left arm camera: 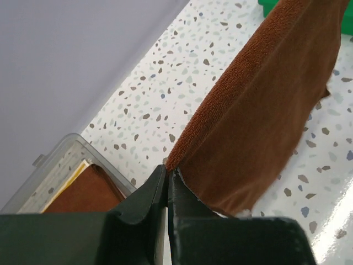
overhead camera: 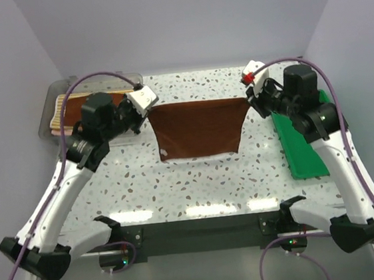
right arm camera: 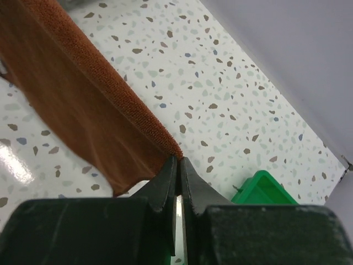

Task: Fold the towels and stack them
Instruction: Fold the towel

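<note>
My left gripper needs to set the rust-brown towel down on the middle of the speckled table (overhead camera: 192, 141) (left arm camera: 252, 149), in the spot between the bin and tray.
A rust-brown towel (overhead camera: 198, 129) hangs stretched between my two grippers above the middle of the table, its lower edge near the tabletop. My left gripper (overhead camera: 149, 110) is shut on its top left corner (left arm camera: 172, 160). My right gripper (overhead camera: 250, 100) is shut on its top right corner (right arm camera: 175, 151). The cloth (left arm camera: 265, 105) slopes away from the left fingers, and in the right wrist view the same cloth (right arm camera: 77, 94) runs off to the upper left. In the clear bin (overhead camera: 56, 107) at the far left lie another rust-brown towel (left arm camera: 83, 193) and a yellow-and-white striped one (overhead camera: 57, 119).
A green tray (overhead camera: 301, 148) lies along the right side of the table under the right arm; its corner (right arm camera: 265, 190) shows in the right wrist view. The bin's rim (left arm camera: 60, 154) sits just left of the left gripper. Walls enclose the back and both sides.
</note>
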Available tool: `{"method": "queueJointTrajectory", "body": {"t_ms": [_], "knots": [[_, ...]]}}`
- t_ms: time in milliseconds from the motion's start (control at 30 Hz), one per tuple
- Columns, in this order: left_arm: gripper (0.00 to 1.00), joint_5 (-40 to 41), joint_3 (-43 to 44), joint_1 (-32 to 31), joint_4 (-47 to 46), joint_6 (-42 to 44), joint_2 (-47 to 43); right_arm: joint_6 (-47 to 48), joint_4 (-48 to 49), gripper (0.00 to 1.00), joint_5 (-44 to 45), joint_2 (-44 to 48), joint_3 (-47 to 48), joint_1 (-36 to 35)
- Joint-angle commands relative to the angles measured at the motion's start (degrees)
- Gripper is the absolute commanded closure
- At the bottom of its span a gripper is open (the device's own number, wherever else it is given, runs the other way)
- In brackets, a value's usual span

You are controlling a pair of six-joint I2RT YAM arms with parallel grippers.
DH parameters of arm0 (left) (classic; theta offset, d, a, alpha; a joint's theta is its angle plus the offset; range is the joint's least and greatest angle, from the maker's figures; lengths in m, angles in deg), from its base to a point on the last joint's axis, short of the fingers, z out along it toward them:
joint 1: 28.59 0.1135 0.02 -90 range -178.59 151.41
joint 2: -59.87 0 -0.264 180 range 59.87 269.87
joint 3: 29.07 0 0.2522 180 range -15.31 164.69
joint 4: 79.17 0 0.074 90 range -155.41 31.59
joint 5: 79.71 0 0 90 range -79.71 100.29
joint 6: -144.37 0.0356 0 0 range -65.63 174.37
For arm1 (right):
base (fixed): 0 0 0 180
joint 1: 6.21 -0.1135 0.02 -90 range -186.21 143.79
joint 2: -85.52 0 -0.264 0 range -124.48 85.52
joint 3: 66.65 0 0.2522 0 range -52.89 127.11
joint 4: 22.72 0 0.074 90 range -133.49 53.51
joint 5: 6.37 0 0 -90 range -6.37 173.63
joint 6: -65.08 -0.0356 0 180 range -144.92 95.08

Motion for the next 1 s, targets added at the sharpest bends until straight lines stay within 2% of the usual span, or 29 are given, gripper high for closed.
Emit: {"method": "queueJointTrajectory", "body": {"t_ms": [0,100,200,367,533,733,967], "knots": [[1.0,3.64,-4.96,-0.13,-7.07,-4.33,-6.8,-1.12,1.43,1.0,-1.13,2.92,-1.97,0.05],[1.0,6.27,-6.82,-0.04,-8.3,-6.44,-5.76,-1.91,1.96,1.0,-0.78,-0.75,-1.54,0.05],[1.0,9.35,-6.83,0.31,-7.86,-8.2,1.17,-2.61,2.73,1.0,0.27,-7.24,-1.27,0.14],[1.0,9.45,-4.29,3.56,-10.76,-9.08,17.78,-2.97,6.6,1.0,3.43,-19.47,1.36,0.14],[1.0,9.36,3.18,7.6,-16.9,-9.09,31.04,-2.7,11.88,1.0,7.91,-33.08,7.77,0.23],[1.0,8.83,10.04,8.49,-17.62,-5.49,38.45,-0.07,14.0,1.0,10.91,-39.96,12.0,0.32],[1.0,6.56,5.75,8.57,-18.5,-6.0,38.37,-0.24,15.32,1.0,11.44,-39.09,7.1,0.23]]}}
